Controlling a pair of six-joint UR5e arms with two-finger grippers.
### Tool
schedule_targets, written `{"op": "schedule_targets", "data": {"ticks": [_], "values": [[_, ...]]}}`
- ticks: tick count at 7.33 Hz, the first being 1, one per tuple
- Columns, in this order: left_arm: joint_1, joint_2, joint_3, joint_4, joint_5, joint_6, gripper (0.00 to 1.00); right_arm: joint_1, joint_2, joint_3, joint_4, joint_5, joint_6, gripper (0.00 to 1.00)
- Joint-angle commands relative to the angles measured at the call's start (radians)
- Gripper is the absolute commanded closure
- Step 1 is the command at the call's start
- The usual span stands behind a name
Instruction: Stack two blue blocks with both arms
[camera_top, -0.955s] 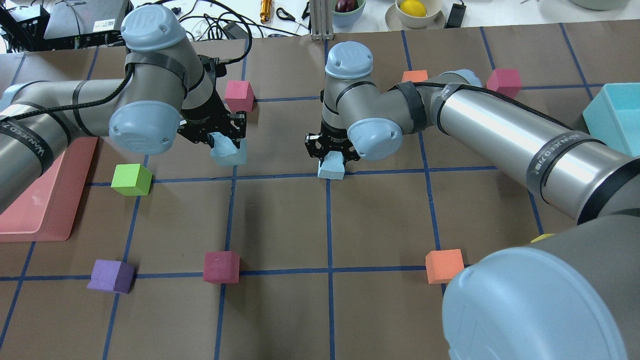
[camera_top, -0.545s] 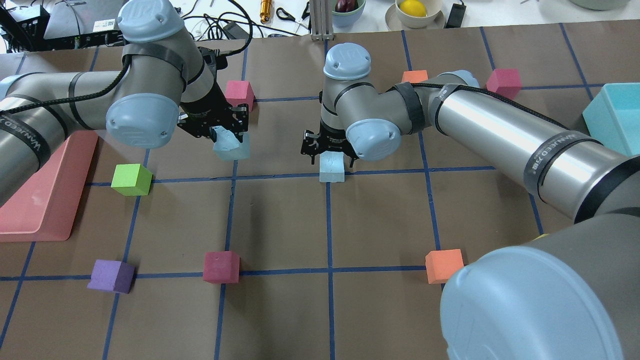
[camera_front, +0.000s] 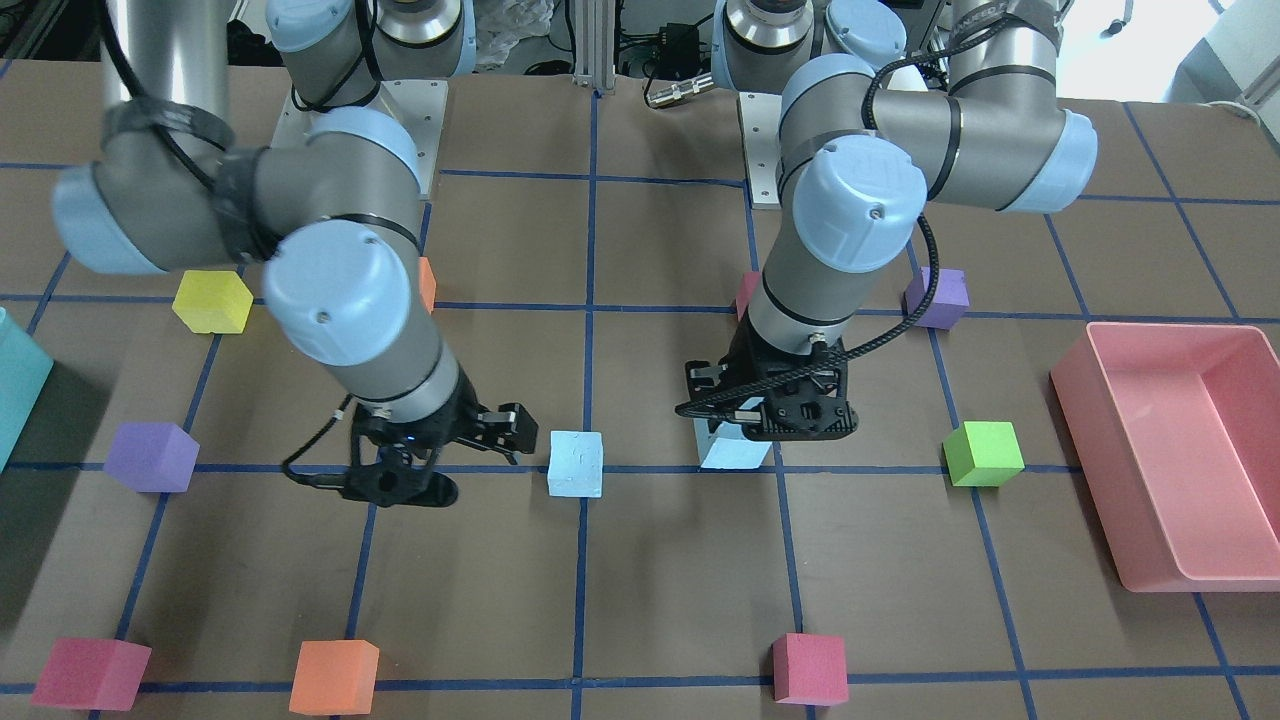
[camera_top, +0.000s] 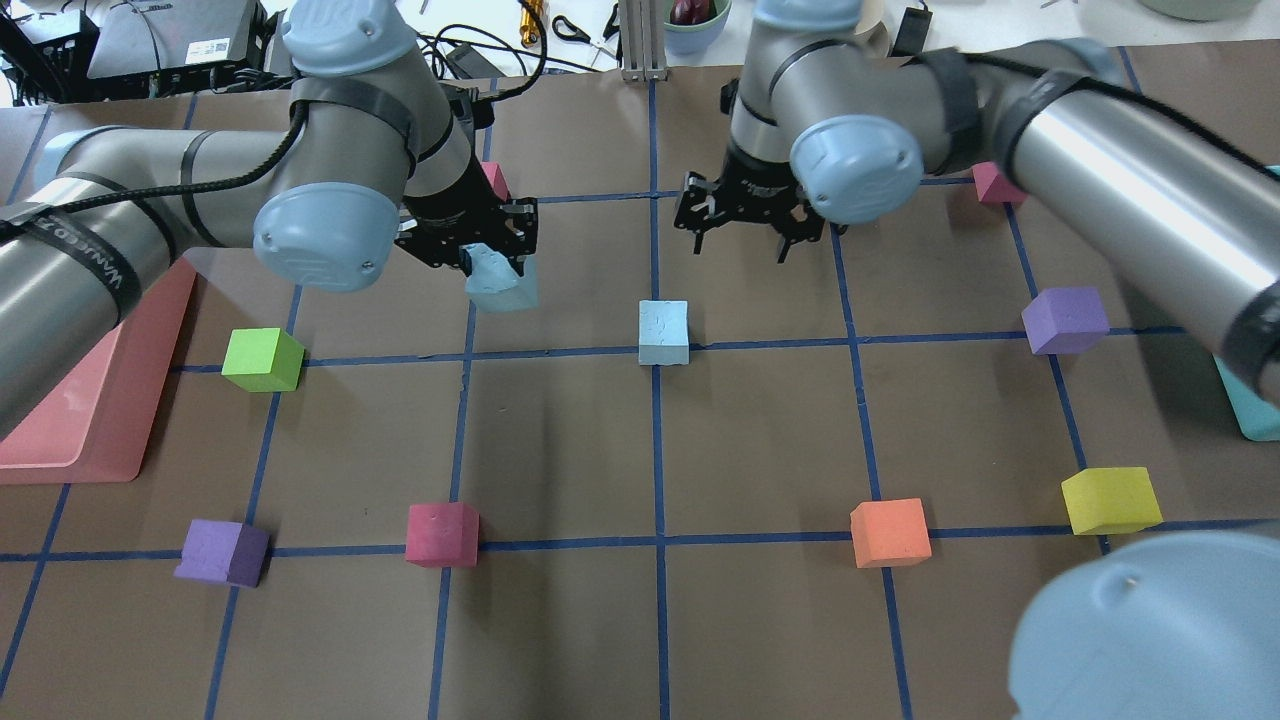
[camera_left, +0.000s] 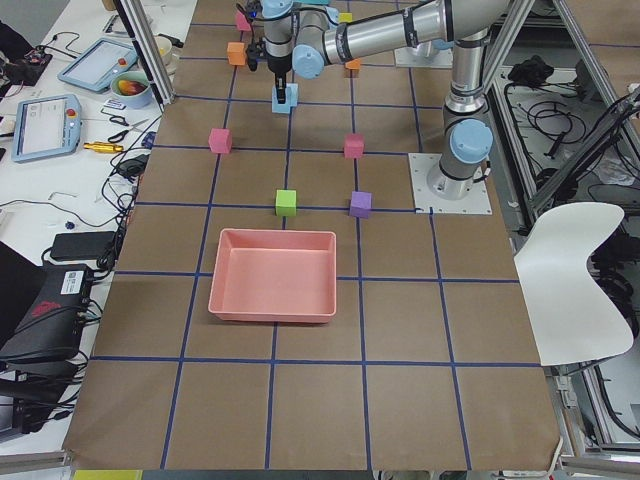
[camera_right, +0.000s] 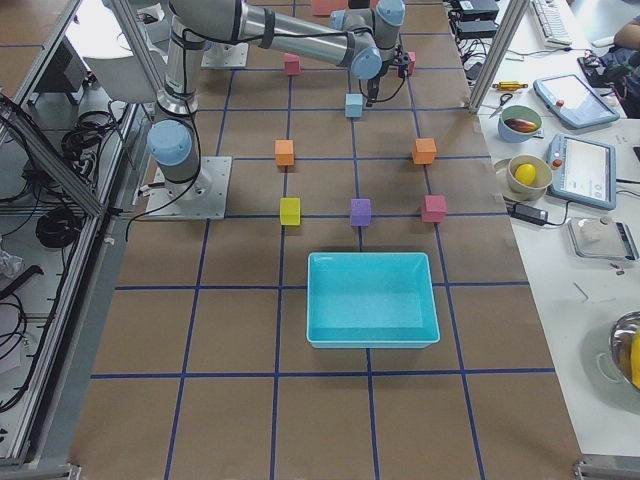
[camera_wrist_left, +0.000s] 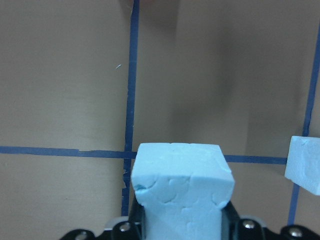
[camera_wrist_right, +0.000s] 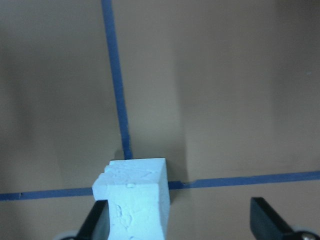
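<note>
The robot's left gripper will release its blue block on top of the other blue block (camera_front: 577, 448) (camera_wrist_left: 303, 161) where the tape crosses.
My left gripper (camera_top: 497, 262) is shut on one pale blue block (camera_top: 500, 285) and holds it above the table. The block fills the bottom of the left wrist view (camera_wrist_left: 182, 185) and shows under the gripper (camera_front: 775, 425) in the front view (camera_front: 735, 453). The second blue block (camera_top: 663, 332) stands free on a blue tape crossing near the table's middle (camera_front: 577, 463). My right gripper (camera_top: 742, 243) is open and empty, raised behind and to the right of it. In the right wrist view the block (camera_wrist_right: 134, 197) sits low, by the left finger (camera_wrist_right: 96, 222).
A pink tray (camera_top: 90, 400) lies at the left and a teal bin (camera_top: 1248, 425) at the right edge. Loose cubes: green (camera_top: 262, 358), purple (camera_top: 222, 552), magenta (camera_top: 442, 533), orange (camera_top: 889, 531), yellow (camera_top: 1110, 499), purple (camera_top: 1065, 319), magenta (camera_top: 995, 182).
My right gripper has let go of its blue block on the tape crossing and risen away toward the back right. My left gripper has carried its block a little to the right.
</note>
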Motion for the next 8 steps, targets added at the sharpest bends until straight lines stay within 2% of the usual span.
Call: {"op": "schedule_targets", "data": {"ticks": [1, 3, 4, 5, 8], "values": [[-0.115, -0.08, 0.072, 0.001, -0.008, -0.15, 1.0, -0.116, -0.143, 0.01, 0.189, -0.005, -0.159, 0.0], [-0.192, -0.149, 0.127, 0.011, 0.001, -0.224, 1.0, -0.205, -0.235, 0.013, 0.264, -0.073, -0.211, 0.0], [-0.195, -0.163, 0.141, 0.016, 0.001, -0.221, 1.0, -0.202, -0.272, 0.012, 0.262, -0.151, -0.212, 0.0], [-0.197, -0.169, 0.14, 0.016, -0.007, -0.224, 1.0, -0.201, -0.281, 0.01, 0.268, -0.17, -0.2, 0.0], [-0.234, -0.183, 0.152, 0.015, -0.002, -0.226, 1.0, -0.166, -0.321, 0.01, 0.268, -0.146, -0.201, 0.0]]}}
